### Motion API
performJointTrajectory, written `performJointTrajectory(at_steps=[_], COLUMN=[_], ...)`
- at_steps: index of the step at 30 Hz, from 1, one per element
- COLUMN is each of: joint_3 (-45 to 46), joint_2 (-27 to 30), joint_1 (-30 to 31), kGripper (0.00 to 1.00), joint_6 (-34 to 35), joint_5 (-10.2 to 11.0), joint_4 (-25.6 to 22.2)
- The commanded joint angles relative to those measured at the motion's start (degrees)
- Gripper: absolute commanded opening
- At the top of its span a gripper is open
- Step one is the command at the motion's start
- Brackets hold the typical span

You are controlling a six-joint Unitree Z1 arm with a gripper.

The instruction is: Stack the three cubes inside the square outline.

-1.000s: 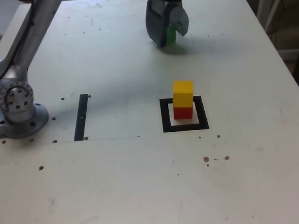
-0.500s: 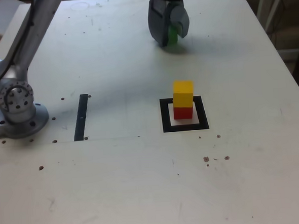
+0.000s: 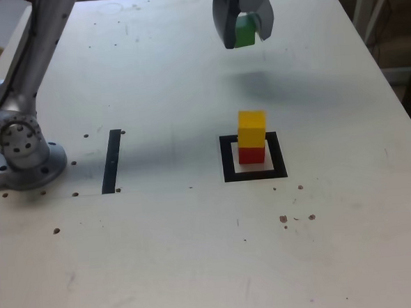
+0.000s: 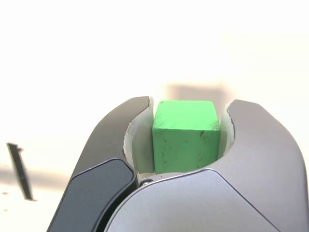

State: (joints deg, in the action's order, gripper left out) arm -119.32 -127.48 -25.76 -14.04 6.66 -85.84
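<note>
My gripper has the green cube. I need to set it down on top of the yellow cube (image 3: 249,109).
My gripper (image 3: 244,33) is shut on the green cube (image 3: 244,31), holding it in the air above the far part of the table. In the wrist view the green cube (image 4: 184,136) sits squeezed between the two grey fingers (image 4: 120,140). A yellow cube (image 3: 251,128) rests on a red cube (image 3: 251,154), and that stack stands inside the black square outline (image 3: 227,160) near the middle of the table, well nearer the camera than the gripper.
A narrow black strip (image 3: 112,160) lies flat on the table at the exterior view's left, and the strip (image 4: 20,170) also shows in the wrist view. The arm's grey base (image 3: 22,148) stands at the left edge. Small dark specks dot the pale tabletop.
The gripper closed on the green cube where it sat on the table, then lifted it upward and slightly toward the exterior view's right. The yellow-on-red stack has not moved.
</note>
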Motion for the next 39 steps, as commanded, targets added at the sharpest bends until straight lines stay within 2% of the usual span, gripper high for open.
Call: performJointTrajectory(at_steps=[1, 7, 13, 18, 23, 29, 32, 39], joint_3=[0.6, 4.4, 10.0, 12.9, 13.3, 13.4, 13.4, 14.4], joint_2=[2.0, 7.9, 13.8, 16.0, 16.1, 14.5, 12.7, 12.0], joint_1=[2.0, 9.4, 17.3, 22.8, 28.7, 33.1, 34.4, 34.5], kGripper=[0.24, 0.25, 0.25, 0.25, 0.25, 0.25, 0.25, 0.26], joint_6=[-0.2, -0.4, 0.8, 4.3, 9.8, 15.7, 17.8, 18.1], joint_5=[0.3, 0.9, -0.8, -1.5, -2.4, -2.2, -2.2, -2.3], joint_4=[-1.3, -3.0, -3.1, -3.0, -2.6, -1.5, -0.7, 0.1])
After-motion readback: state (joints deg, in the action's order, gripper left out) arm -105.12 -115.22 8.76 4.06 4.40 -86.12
